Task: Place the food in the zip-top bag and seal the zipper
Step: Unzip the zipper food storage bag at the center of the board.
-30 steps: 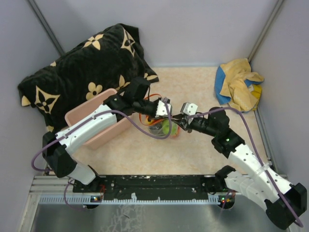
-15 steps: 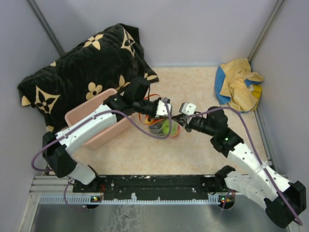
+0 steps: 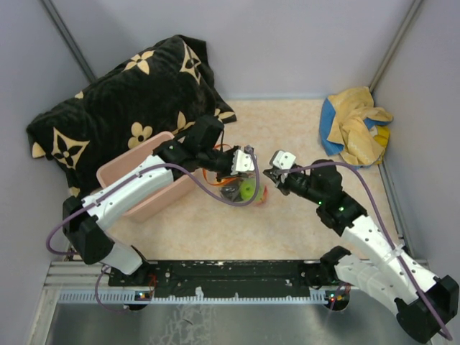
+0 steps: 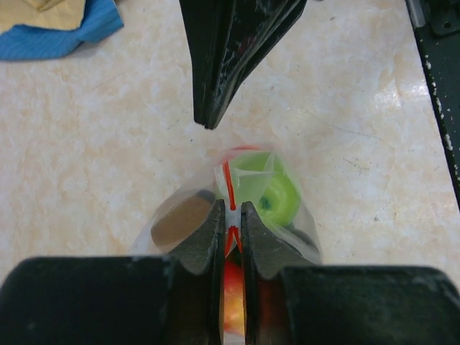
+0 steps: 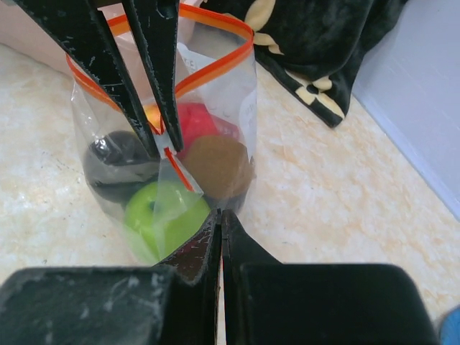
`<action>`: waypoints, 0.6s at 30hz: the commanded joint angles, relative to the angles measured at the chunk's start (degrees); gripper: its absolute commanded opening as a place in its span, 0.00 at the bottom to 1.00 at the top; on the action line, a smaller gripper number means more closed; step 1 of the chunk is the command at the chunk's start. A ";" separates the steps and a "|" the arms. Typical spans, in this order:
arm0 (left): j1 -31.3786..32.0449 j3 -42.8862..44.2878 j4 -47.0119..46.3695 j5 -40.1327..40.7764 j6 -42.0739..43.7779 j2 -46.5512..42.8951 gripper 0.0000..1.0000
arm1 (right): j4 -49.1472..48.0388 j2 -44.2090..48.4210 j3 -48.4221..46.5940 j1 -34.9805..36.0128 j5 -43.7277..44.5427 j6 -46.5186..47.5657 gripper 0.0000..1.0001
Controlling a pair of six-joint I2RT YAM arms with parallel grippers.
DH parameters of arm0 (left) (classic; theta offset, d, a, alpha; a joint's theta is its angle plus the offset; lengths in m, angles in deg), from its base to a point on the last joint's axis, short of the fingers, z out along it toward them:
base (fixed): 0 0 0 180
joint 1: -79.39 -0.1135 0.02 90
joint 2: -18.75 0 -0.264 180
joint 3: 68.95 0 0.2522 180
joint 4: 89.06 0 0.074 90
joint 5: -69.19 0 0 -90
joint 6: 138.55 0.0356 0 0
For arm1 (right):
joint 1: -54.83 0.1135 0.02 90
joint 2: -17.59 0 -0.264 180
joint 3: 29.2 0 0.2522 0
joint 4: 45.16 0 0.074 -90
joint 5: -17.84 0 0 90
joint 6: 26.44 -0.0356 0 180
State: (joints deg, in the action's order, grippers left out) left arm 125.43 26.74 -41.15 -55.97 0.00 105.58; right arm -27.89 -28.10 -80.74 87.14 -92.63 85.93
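My right gripper should pinch the zipper's short end (image 5: 191, 186), which hangs free past my left gripper's pinch, and keep it tight against the pull of my left gripper.
The clear zip-top bag (image 3: 244, 190) stands on the table between both arms, holding the food: a green apple (image 5: 165, 210), a brown piece (image 5: 219, 167), a red piece (image 5: 198, 122) and a dark piece (image 5: 118, 159). My left gripper (image 3: 243, 162) is shut on the orange-red zipper (image 4: 231, 192), pinching it at one end (image 4: 230, 210). Beyond the pinch the zipper (image 5: 215, 32) stands open in a loop. My right gripper (image 3: 269, 172) is shut and empty, just right of the bag and apart from it (image 5: 221, 214).
A pink tub (image 3: 136, 183) sits left of the bag under my left arm. A black pillow with gold flowers (image 3: 129, 93) lies at the back left. A yellow and blue cloth (image 3: 356, 129) lies at the back right. Grey walls enclose the table.
My right gripper has drawn back to the right, away from the bag. My left gripper still holds the zipper in about the same place.
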 commanded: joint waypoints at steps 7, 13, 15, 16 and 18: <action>0.10 2.55 1.58 -1.08 -0.21 -2.01 0.07 | 0.08 0.72 -4.16 -0.67 -9.30 3.04 0.23; 0.13 2.53 1.17 -2.96 -0.07 -1.84 0.07 | -1.91 -3.96 -5.71 -0.67 -12.13 5.57 0.42; 0.14 2.52 1.11 -3.36 0.04 -1.84 0.07 | -3.38 -5.17 -5.84 -0.67 -12.65 5.69 0.43; 0.18 2.53 0.97 -3.51 0.07 -1.76 0.07 | -3.61 -5.91 -6.13 -0.67 -13.11 5.82 0.43; 0.19 2.52 0.68 -3.88 -0.02 -1.76 0.07 | -3.68 -7.65 -7.10 -0.67 -14.12 6.35 0.42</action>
State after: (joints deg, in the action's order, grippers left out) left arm 125.43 27.53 -39.51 -57.23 -0.24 105.08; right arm -27.26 -33.70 -83.28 86.92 -103.47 90.48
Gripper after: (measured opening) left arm 0.139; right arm 0.425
